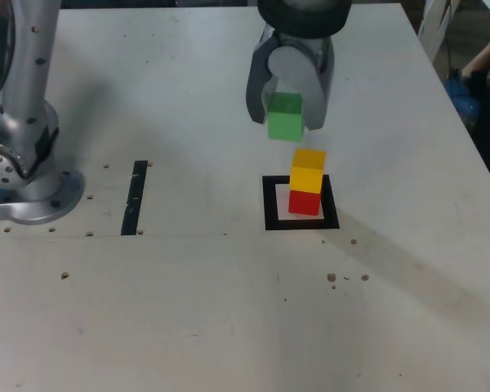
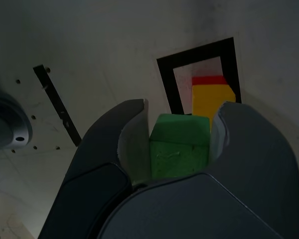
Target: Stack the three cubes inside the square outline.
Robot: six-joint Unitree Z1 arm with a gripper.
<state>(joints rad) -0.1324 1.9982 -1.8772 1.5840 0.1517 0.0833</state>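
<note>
My gripper is to let go of the green cube on top of the yellow cube (image 1: 312, 150) (image 2: 215, 108), so that the green cube becomes the highest block of the stack. The green cube now hangs in the air.
My gripper (image 1: 287, 114) hangs in the air, shut on the green cube (image 1: 285, 116), which shows between the two fingers in the wrist view as well (image 2: 179, 145). Below it and slightly toward the exterior view's right, the yellow cube (image 1: 308, 170) rests on the red cube (image 1: 305, 202). That two-cube stack stands inside the black square outline (image 1: 269, 204) on the table. In the wrist view the yellow cube (image 2: 209, 99) and a strip of the red cube (image 2: 207, 80) appear just beyond the green cube, inside the square outline (image 2: 167, 84).
The arm's grey base (image 1: 28, 175) is bolted to the table at the exterior view's left. A short black tape strip (image 1: 135, 196) lies between the base and the outline. Small crumbs dot the white table (image 1: 229, 310). A person's sleeve (image 1: 482, 61) shows at the far right edge.
</note>
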